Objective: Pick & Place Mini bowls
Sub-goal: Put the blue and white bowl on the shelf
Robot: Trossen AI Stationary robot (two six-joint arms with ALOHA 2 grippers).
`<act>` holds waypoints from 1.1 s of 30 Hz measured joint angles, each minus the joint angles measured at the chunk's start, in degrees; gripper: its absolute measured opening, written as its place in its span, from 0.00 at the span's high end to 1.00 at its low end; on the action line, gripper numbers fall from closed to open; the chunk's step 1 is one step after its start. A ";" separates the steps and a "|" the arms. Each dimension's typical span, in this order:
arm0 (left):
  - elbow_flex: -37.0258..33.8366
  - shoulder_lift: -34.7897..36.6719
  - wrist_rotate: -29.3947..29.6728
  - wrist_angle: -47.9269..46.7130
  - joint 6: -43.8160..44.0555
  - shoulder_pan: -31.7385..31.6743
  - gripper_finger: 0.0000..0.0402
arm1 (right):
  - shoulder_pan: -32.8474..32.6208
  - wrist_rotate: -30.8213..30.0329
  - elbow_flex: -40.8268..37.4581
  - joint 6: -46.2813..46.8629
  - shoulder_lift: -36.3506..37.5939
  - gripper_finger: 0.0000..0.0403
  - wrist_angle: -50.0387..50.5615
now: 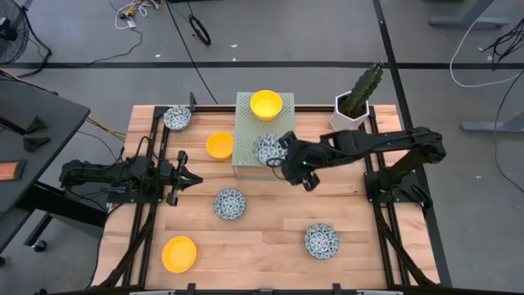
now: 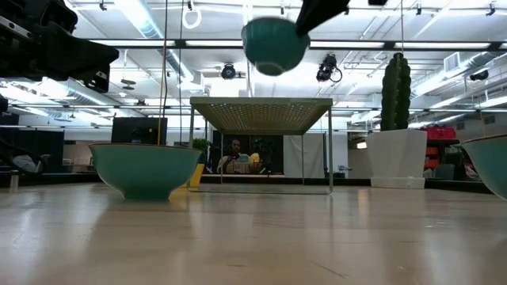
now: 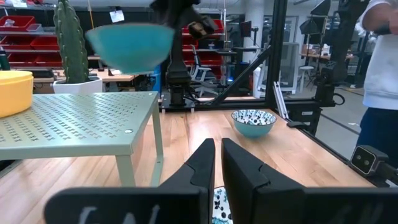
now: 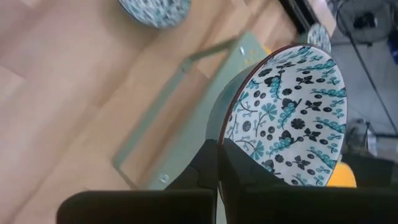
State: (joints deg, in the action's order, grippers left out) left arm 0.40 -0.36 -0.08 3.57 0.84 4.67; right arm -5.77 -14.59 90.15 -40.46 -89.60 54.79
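Observation:
My right gripper needs to let go of the patterned bowl on the green stand [image 1: 264, 140], just in front of the yellow bowl there.
A patterned mini bowl [image 1: 267, 149], teal outside, hangs in my right gripper [image 1: 283, 156] above the near part of a green perforated stand [image 1: 246, 131]. It shows high in the low view [image 2: 274, 44] and in the left wrist view [image 3: 130, 43]. A yellow bowl [image 1: 266, 104] sits on the stand's far part. Resting on their bases on the table are a yellow bowl [image 1: 219, 145], another yellow bowl [image 1: 178, 253] and three patterned bowls [image 1: 177, 117], [image 1: 230, 203], [image 1: 321, 240]. My left gripper [image 1: 190, 179] waits part open at the table's left, touching nothing. My right gripper holds the patterned bowl by its rim [image 4: 229, 138], on the side toward the table's right. One finger is inside the bowl and one outside. The fingers come from the table's right, slanting down. The bowl is lifted clear above the stand, mouth upward.
A white hexagonal pot with a cactus [image 1: 354, 102] stands at the far right, beside the stand. The stand's thin legs [image 3: 157, 146] rest on the table. Bare wood lies between the near bowls. A person [image 3: 380, 68] stands beyond the table's near side.

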 joint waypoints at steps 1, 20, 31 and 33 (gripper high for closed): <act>0.00 0.00 0.00 0.02 0.01 0.00 0.91 | 0.78 -0.01 0.00 -0.17 -0.34 1.00 -0.03; 0.00 0.00 0.00 0.02 0.01 0.00 0.91 | 5.58 -2.47 0.00 -2.47 -5.53 1.00 -3.10; 0.00 0.02 0.00 0.02 0.00 -0.01 0.91 | 5.58 -2.51 -0.04 -2.02 -6.94 1.00 -1.60; 0.00 0.00 0.00 0.01 0.00 0.02 0.91 | 5.58 -2.48 -0.04 -1.85 -7.19 1.00 -1.89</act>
State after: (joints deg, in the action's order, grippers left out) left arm 0.40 -0.36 -0.08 3.59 0.84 4.69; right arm -0.19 -17.07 90.11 -42.31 -96.79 52.91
